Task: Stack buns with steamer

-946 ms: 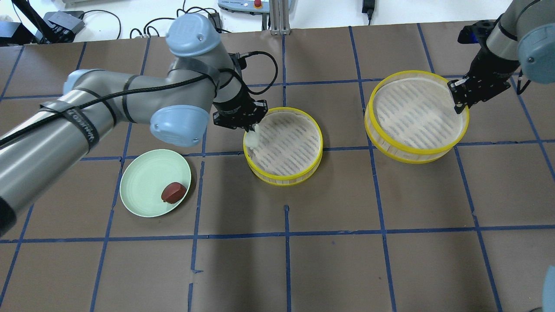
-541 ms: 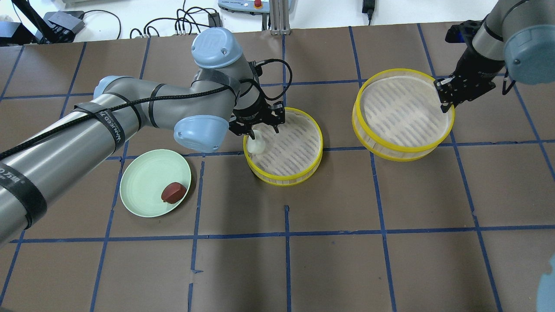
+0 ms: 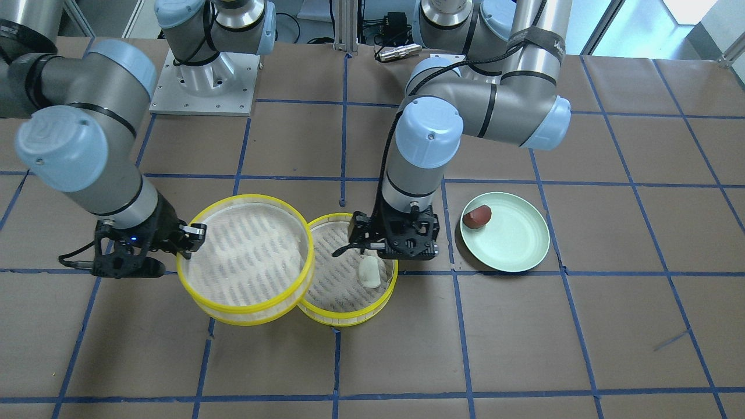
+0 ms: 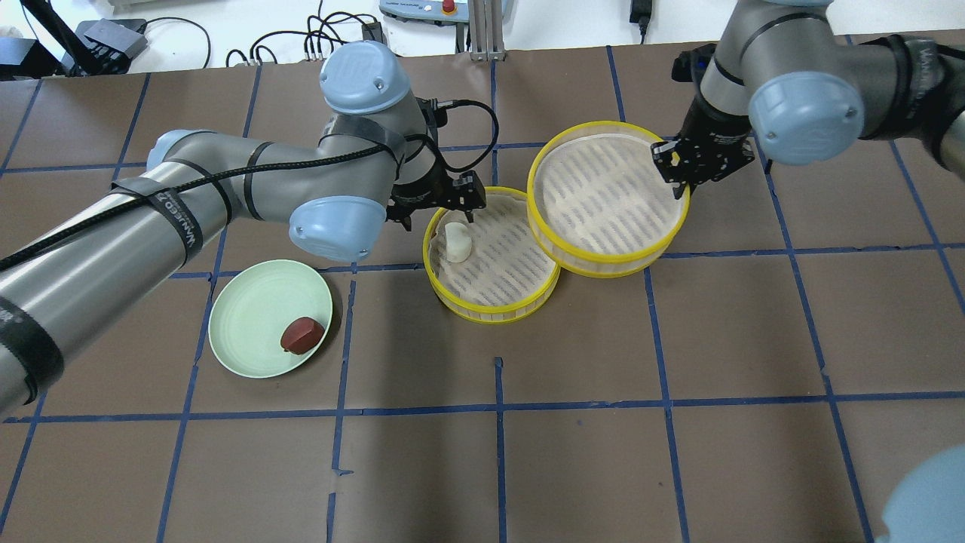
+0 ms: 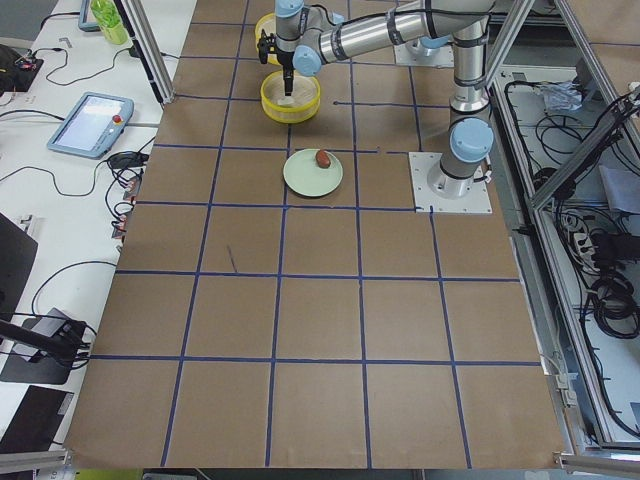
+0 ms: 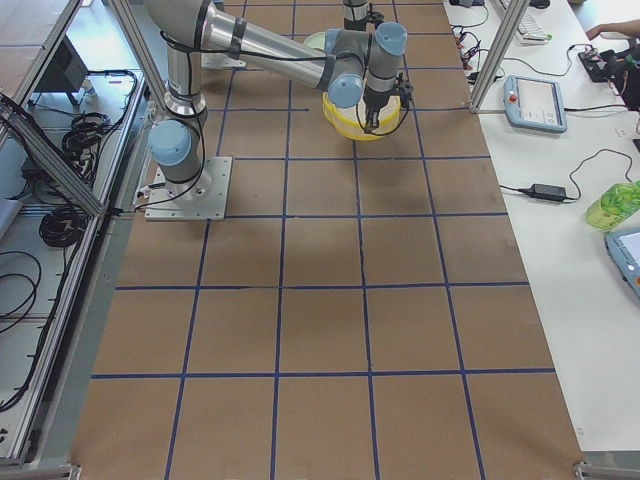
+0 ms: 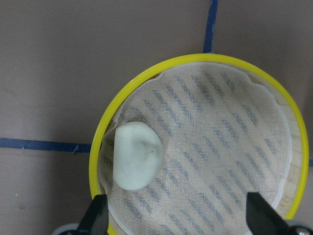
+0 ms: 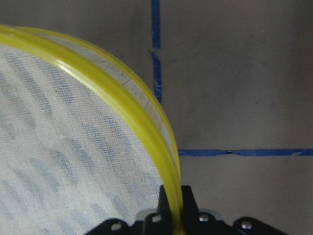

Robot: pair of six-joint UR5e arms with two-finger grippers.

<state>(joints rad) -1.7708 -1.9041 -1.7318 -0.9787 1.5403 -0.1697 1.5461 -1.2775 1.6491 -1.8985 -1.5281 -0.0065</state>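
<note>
The reddish-brown bun on the pale green plate is next, and my left gripper should go to it and close around the bun's middle (image 3: 478, 217).
The white bun (image 4: 457, 243) lies in the left part of a yellow-rimmed steamer tray (image 4: 494, 311) on the table; it also shows in the left wrist view (image 7: 136, 155) and the front view (image 3: 369, 272). My left gripper (image 4: 439, 219) is open and empty just above the bun. My right gripper (image 4: 681, 181) is shut on the rim of a second steamer tray (image 4: 603, 196), held raised and overlapping the first tray's right edge. The reddish-brown bun (image 4: 301, 335) sits on the pale green plate (image 4: 249, 317) to the left.
Brown table covering with a blue tape grid. Cables and a control pendant (image 4: 422, 7) lie past the far edge. The left arm's wrist (image 4: 335, 226) hangs between the plate and the tray.
My left gripper has let go of the white bun into the tray and now stands open above it. My right arm has carried the second tray leftward to the first.
</note>
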